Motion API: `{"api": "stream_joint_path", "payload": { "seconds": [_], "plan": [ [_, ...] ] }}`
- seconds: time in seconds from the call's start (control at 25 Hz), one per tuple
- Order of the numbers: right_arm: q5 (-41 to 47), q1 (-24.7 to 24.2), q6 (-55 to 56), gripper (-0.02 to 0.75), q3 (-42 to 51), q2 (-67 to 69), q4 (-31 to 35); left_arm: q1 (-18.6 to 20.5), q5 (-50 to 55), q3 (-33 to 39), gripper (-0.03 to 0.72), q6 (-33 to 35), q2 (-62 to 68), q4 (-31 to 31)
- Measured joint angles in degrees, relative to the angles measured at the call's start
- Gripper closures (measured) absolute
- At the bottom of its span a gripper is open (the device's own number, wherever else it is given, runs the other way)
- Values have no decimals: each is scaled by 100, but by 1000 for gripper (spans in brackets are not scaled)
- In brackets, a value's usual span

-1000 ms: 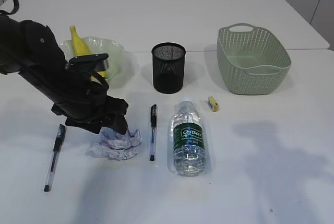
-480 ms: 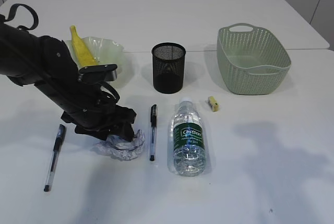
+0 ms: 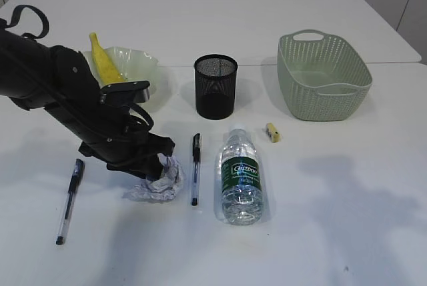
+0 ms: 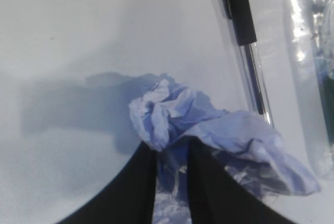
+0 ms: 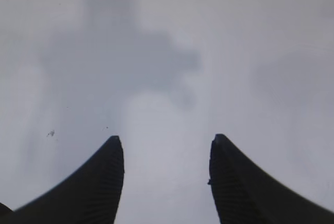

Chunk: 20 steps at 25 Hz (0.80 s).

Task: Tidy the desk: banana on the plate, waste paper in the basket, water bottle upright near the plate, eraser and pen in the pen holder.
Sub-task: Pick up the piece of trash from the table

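Note:
The left gripper pinches only the waste paper's edge, bulk outside; next I reopen and grip nearer the waste paper's middle (image 3: 164,185).
My left gripper (image 3: 160,165) is shut on the crumpled waste paper (image 3: 160,181), pinching one edge; in the left wrist view the paper (image 4: 209,130) bulges past the gripper (image 4: 172,148). The banana (image 3: 103,63) lies on the green plate (image 3: 143,66). A water bottle (image 3: 240,178) lies on its side. One pen (image 3: 195,168) lies between paper and bottle, another (image 3: 70,199) at the left. The yellow eraser (image 3: 272,132) lies near the black mesh pen holder (image 3: 215,86). The green basket (image 3: 322,76) stands at the right. My right gripper (image 5: 166,143) is open over bare table, out of the exterior view.
The left arm (image 3: 60,93) stretches from the left edge across the plate's front. The table's far edge runs behind the basket and plate.
My left gripper has closed on the waste paper and pulled one side of it up. The paper has bunched and shifted slightly right. Nothing else has moved.

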Motion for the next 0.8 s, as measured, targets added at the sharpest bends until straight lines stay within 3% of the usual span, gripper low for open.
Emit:
{"api": "stream_joint_path", "payload": {
  "seconds": [0.24, 0.8],
  "plan": [
    [0, 0, 0, 341, 0, 0, -26, 0, 0, 0, 672, 0, 0, -14],
    [0, 0, -10, 341, 0, 0, -47, 0, 74, 0, 689, 0, -93, -78]
  ]
}}
